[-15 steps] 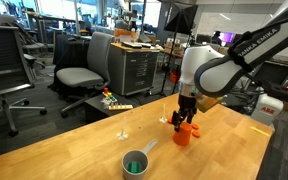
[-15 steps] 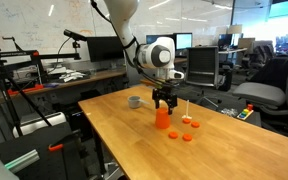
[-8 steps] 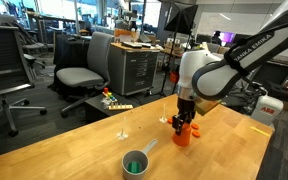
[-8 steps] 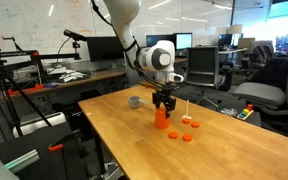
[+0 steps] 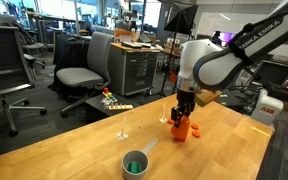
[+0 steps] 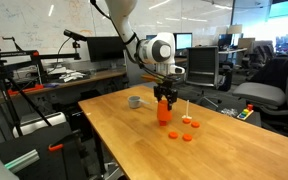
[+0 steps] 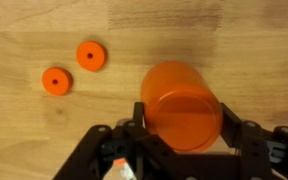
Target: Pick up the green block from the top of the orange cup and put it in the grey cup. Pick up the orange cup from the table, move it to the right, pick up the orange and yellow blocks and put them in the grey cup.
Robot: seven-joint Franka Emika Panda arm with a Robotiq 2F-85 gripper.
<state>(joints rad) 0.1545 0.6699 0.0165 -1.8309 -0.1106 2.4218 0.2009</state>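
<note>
Next, I let the orange cup go from my gripper on the bare wood (image 5: pixel 214 134) (image 7: pixel 25 36) just past the small orange pieces, away from the grey cup.
The orange cup (image 7: pixel 182 105) is upside down, its base facing the wrist camera, with my gripper (image 7: pixel 184 118) shut on its sides. In both exterior views the orange cup (image 5: pixel 181 127) (image 6: pixel 163 110) hangs just above the wooden table under my gripper (image 5: pixel 183 117) (image 6: pixel 164 99). The grey cup (image 5: pixel 136 162) (image 6: pixel 135 101) with its long handle stands apart on the table, and something green, probably the green block (image 5: pixel 136 166), shows inside it. Four small round orange pieces (image 7: pixel 91 55) (image 7: pixel 56 80) lie on the table beside the cup. I cannot make out the yellow block.
Several small orange pieces (image 6: pixel 187 136) lie on the table (image 6: pixel 134 140) close to the raised cup. A thin white stick (image 5: pixel 122 132) stands on the tabletop. Office chairs (image 5: pixel 79 75) and desks surround the table.
The jaws have shut on the orange cup, and the arm has lifted it a little off the table.
</note>
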